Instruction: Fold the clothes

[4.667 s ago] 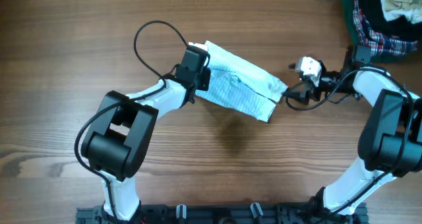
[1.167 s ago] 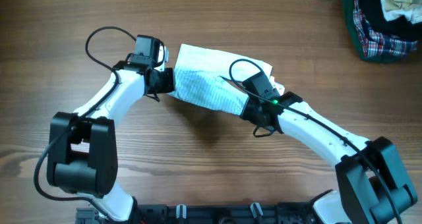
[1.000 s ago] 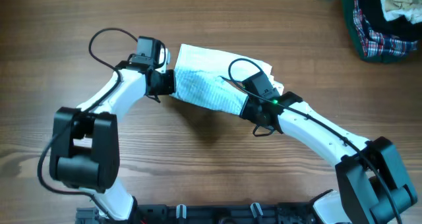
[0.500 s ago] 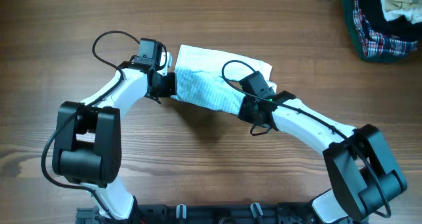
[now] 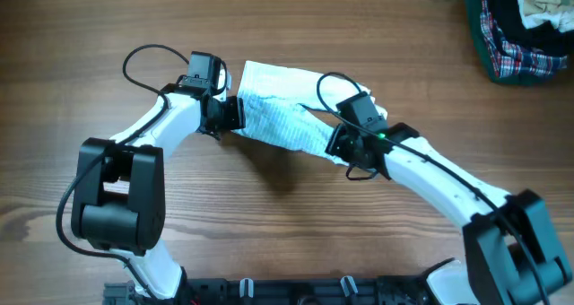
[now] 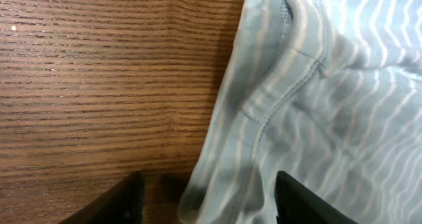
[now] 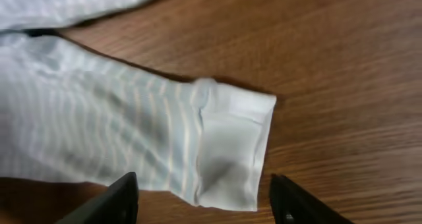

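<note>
The striped cloth slants from the white layer; next my left gripper pinches its near corner (image 6: pixel 191 212), pulling the cloth level with my right gripper.
The clothes (image 5: pixel 280 117), a small pale blue-and-white striped garment, lie folded and wrinkled on the wooden table. My left gripper (image 5: pixel 233 114) is at the garment's left end and my right gripper (image 5: pixel 341 143) is at its lower right end. In the left wrist view the striped cloth (image 6: pixel 310 99) has a seamed edge that runs down between the spread fingers (image 6: pixel 125 201) of the left gripper (image 6: pixel 208 209), which is open. In the right wrist view a white cuffed end (image 7: pixel 227 148) lies flat between the wide fingers (image 7: pixel 300 201) of the right gripper (image 7: pixel 204 207), also open.
A heap of red-green plaid, dark and cream clothes (image 5: pixel 520 22) sits in the far right corner. Black cables loop above each wrist (image 5: pixel 152 58). Bare wood table (image 5: pixel 287 233) spreads in front of the garment.
The left gripper has opened and the right gripper is wide open. The right wrist has shifted slightly right. The garment stays folded where it lay.
</note>
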Robot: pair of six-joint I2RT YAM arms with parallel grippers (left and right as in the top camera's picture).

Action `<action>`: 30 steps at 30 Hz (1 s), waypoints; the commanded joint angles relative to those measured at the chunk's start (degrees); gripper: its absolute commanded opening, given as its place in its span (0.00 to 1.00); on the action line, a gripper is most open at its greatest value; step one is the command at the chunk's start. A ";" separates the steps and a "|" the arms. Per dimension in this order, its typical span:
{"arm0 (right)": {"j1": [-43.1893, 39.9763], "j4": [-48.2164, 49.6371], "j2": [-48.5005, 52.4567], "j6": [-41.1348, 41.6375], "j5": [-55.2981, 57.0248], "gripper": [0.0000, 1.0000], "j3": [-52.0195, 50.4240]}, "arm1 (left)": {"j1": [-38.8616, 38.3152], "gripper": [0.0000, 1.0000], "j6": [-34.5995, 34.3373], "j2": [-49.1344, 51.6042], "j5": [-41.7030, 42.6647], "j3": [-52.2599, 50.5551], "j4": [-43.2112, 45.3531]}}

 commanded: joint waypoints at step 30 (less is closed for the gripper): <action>-0.55 3.08 -5.92 30.91 -2.08 0.68 -0.02 | 1.33 0.23 -46.75 -4.33 -4.96 1.05 -5.09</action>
